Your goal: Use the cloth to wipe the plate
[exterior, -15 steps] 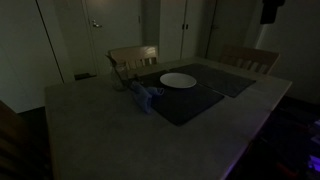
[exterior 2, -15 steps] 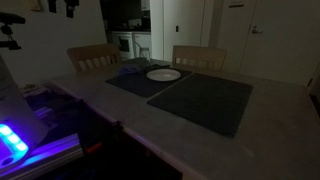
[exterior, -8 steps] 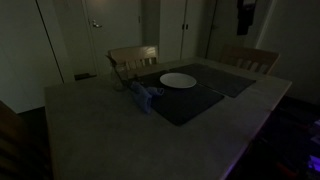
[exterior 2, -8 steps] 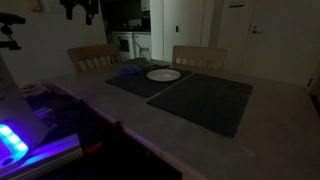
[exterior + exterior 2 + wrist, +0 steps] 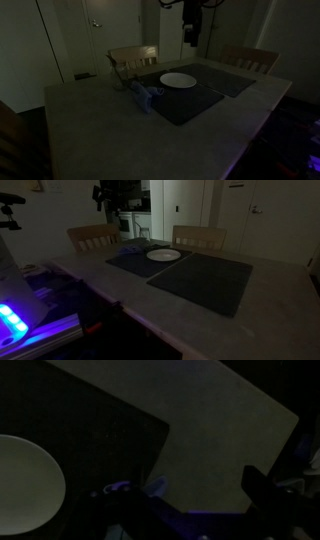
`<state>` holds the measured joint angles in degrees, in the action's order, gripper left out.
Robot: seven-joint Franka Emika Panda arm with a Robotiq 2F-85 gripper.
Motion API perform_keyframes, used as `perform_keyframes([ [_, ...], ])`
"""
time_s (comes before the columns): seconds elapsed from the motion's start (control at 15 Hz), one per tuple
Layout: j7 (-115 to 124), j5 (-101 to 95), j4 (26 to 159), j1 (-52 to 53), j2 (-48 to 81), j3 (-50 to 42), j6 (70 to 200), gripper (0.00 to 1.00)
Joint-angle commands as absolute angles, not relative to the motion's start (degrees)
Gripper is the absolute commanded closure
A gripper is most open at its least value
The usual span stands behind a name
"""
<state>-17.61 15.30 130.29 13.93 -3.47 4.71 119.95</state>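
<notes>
The bunched middle (image 5: 143, 92) of the blue cloth beside the white plate is the next place my gripper should go to and close on.
A white plate (image 5: 178, 80) lies on a dark placemat (image 5: 190, 100) in both exterior views; it also shows in the other exterior view (image 5: 163, 254) and at the left edge of the wrist view (image 5: 25, 485). A crumpled blue cloth (image 5: 145, 96) lies at the placemat's edge beside the plate, and shows low in the wrist view (image 5: 155, 490). My gripper (image 5: 190, 38) hangs high above the far side of the table, well above the plate. It shows in the wrist view (image 5: 198, 495) with its fingers spread, open and empty. The room is very dark.
A second dark placemat (image 5: 205, 280) lies beside the first one. Two wooden chairs (image 5: 133, 58) (image 5: 250, 60) stand at the table's far side. A device glowing blue (image 5: 12, 320) sits off the table's edge.
The arm has swung in from the frame's edge across the top of both exterior views and now hangs over the far side of the table. Plate and cloth have not moved.
</notes>
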Motion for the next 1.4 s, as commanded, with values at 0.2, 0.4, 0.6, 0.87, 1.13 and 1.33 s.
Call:
perform_keyframes([
  [0.2, -9.7, 12.2, 120.9, 13.3, 10.3, 8.6, 134.2, 0.00],
  [0.4, -2.7, 7.7, 120.5, 14.3, 14.6, 9.4, 142.9, 0.00],
  [0.6, 5.7, -0.3, 120.4, 16.1, 18.6, 8.0, 150.1, 0.00],
  [0.87, 16.3, -10.3, 119.9, 19.5, 22.8, 4.4, 154.3, 0.00],
  [1.13, 23.1, -14.1, 119.3, 22.5, 26.7, 1.5, 155.0, 0.00],
  [1.33, 27.4, -15.0, 119.2, 24.6, 28.7, -0.8, 156.2, 0.00],
])
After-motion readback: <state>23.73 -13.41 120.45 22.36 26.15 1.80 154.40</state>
